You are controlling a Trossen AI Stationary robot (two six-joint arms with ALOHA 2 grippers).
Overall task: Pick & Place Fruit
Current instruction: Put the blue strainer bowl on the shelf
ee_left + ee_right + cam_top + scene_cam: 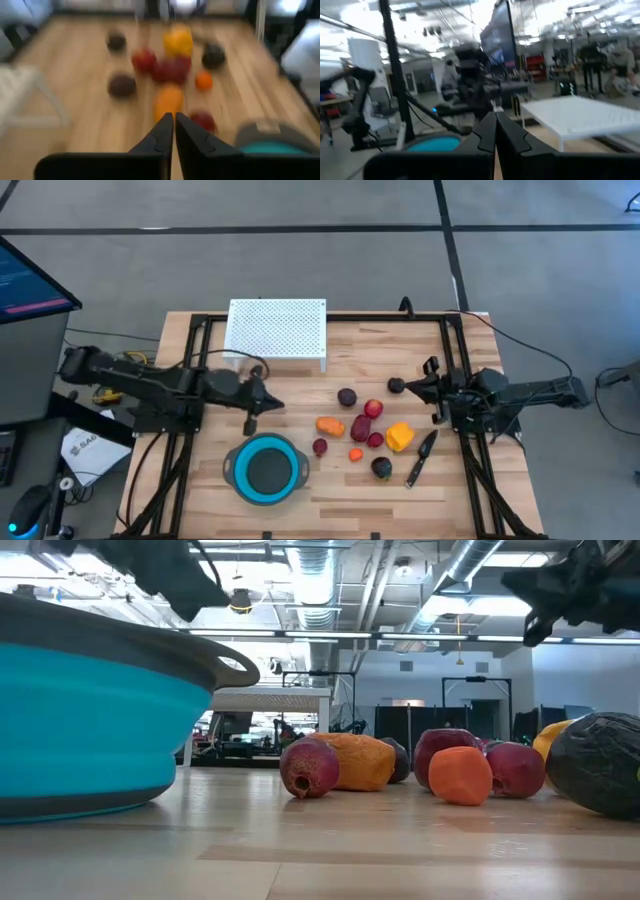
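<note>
Next, I will close my left gripper on the far-side rim (258, 435) of the blue bowl, facing the white rack.
Several small toy fruit pieces lie on the wooden table's middle: a dark purple one (347, 396), a red one (373, 409), an orange one (330, 425), a larger yellow one (399, 437), and others around them. My left gripper (272, 403) hovers shut, left of the fruit and above the bowl's far side; its wrist view shows the shut fingers (174, 122) pointing at the orange piece (168, 100). My right gripper (414, 386) is shut and raised at the table's right side, beside a dark fruit (396, 386), and holds nothing.
A round blue bowl (266, 469) with a grey inside stands near the front edge, left of the fruit. A black-handled knife (420, 458) lies right of the fruit. A white perforated rack (278, 330) stands at the far edge. Black frame rails run along both sides.
</note>
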